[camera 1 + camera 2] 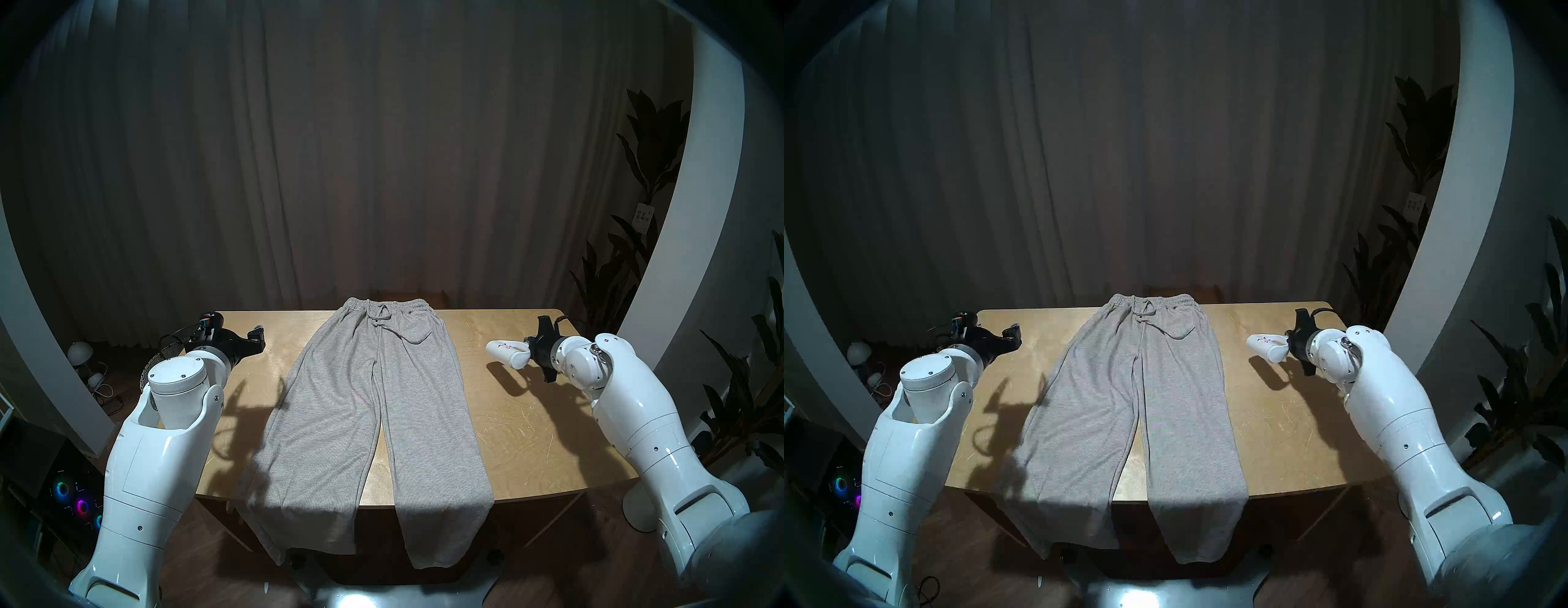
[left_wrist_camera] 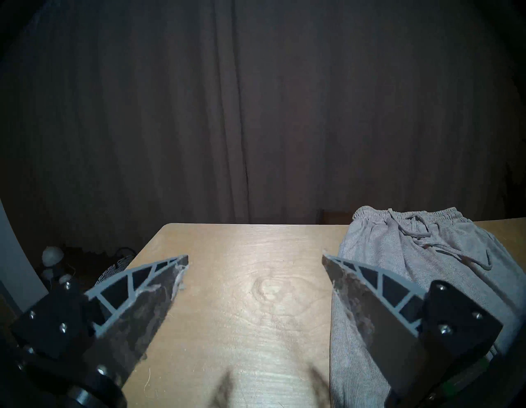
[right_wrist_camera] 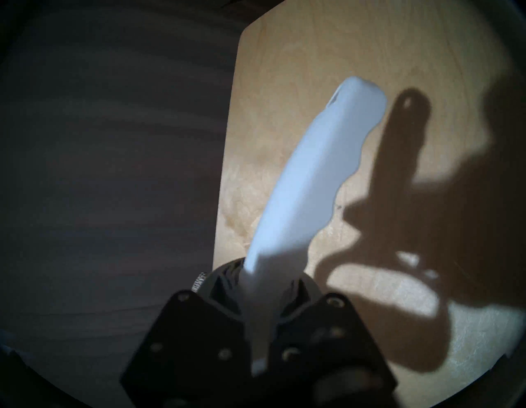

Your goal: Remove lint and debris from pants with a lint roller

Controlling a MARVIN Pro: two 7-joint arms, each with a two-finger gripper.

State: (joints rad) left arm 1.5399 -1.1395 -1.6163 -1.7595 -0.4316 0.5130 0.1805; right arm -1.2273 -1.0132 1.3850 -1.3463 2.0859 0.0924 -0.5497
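Next, the right gripper releases the white lint roller on the bare tabletop (image 1: pixel 514 377) beside the grey pants' thigh.
The grey pants (image 1: pixel 373 403) lie flat down the middle of the wooden table (image 1: pixel 530 429), waistband at the far edge, leg ends hanging over the front edge; they also show in the left wrist view (image 2: pixel 412 256). My right gripper (image 1: pixel 530 350) is shut on the white lint roller (image 1: pixel 507 352) and holds it above the table right of the pants; its handle (image 3: pixel 313 176) sticks out past the jaws. Red-pink flecks (image 1: pixel 504 346) sit on the roller's cylinder. I see no clear flecks on the pants. My left gripper (image 1: pixel 254 337) is open and empty over the table's far left (image 2: pixel 254 257).
A dark curtain hangs behind the table. Tall plants (image 1: pixel 662 212) stand at the right. On the floor at the left are a small white lamp (image 1: pixel 80 352), cables and a computer with coloured fans (image 1: pixel 72 496). Bare tabletop lies on both sides of the pants.
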